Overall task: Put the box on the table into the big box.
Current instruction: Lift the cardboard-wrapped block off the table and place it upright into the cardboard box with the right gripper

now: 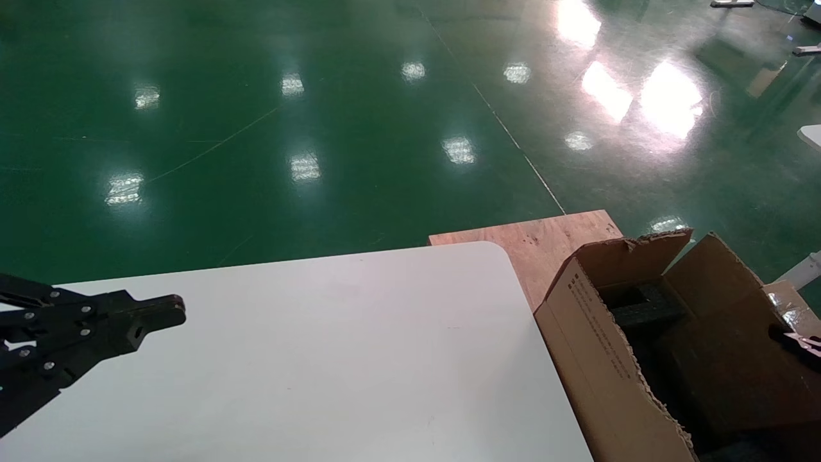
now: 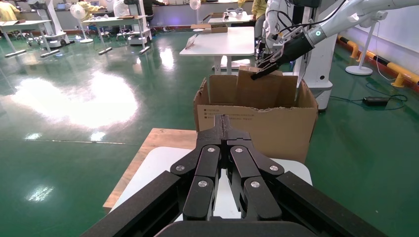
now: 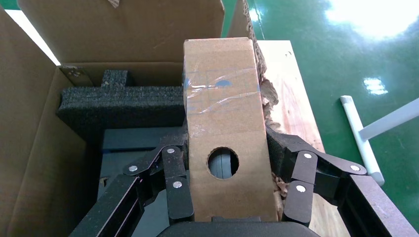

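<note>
I should use my right gripper to put the box down inside the big box [image 1: 709, 390], along the side of the big box that is farthest from the table.
My right gripper [image 3: 226, 148] is shut on the box [image 3: 225, 133], a small light-brown block with a round hole and clear tape. It hangs over the opening of the big box [image 3: 29, 148], above dark foam [image 3: 118, 101]. The left wrist view shows the same hold from afar: the box [image 2: 259, 86] sits in the right gripper [image 2: 264, 69] above the big box [image 2: 257, 128]. In the head view only the right gripper's tip [image 1: 795, 340] shows over the big box [image 1: 596, 346]. My left gripper [image 1: 170, 311] [image 2: 221, 121] is shut and empty over the table's [image 1: 321, 359] left side.
A flat plywood board [image 1: 545, 240] lies under the big box, past the table's rounded corner. Ragged cardboard flaps [image 1: 641, 250] stand up around the opening. Green floor surrounds the table. A white table leg [image 3: 363, 143] lies near the board.
</note>
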Controlling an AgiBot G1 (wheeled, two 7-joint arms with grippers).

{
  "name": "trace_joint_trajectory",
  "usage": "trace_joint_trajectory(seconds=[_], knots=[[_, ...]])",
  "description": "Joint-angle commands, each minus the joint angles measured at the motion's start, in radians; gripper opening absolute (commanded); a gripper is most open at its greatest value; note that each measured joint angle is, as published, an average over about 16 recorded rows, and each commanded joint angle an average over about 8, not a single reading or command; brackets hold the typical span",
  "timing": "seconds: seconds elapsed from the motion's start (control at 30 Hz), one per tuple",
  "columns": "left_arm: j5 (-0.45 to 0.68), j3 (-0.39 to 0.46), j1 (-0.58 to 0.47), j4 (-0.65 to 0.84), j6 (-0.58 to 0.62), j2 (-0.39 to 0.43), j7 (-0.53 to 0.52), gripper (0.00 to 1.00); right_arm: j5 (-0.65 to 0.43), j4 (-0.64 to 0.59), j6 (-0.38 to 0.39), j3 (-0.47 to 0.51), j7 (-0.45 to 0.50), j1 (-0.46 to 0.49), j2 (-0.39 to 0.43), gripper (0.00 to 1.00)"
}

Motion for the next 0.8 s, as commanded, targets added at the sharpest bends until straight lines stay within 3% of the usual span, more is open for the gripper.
trace_joint_trajectory(seconds=[0.03, 0.6, 0.63, 0.73, 0.8], knots=[[0.000, 0.000, 0.000, 0.000, 0.000, 0.000, 0.000, 0.00, 0.002, -0.012, -0.005, -0.021, -0.005, 0.019, -0.003, 0.00], [0.000, 0.001, 0.000, 0.000, 0.000, 0.000, 0.000, 0.00, -0.003, -0.101, -0.033, -0.210, -0.029, 0.206, -0.007, 0.00], [0.000, 0.001, 0.000, 0.000, 0.000, 0.000, 0.000, 0.06, -0.003, -0.106, -0.034, -0.218, -0.030, 0.213, -0.008, 0.00], [-0.001, 0.001, 0.000, 0.000, 0.000, 0.000, 0.000, 0.44, -0.002, -0.118, -0.039, -0.238, -0.032, 0.227, -0.012, 0.01], [-0.001, 0.001, 0.000, 0.000, 0.000, 0.000, 0.000, 0.69, 0.000, -0.124, -0.041, -0.249, -0.032, 0.231, -0.016, 0.15]])
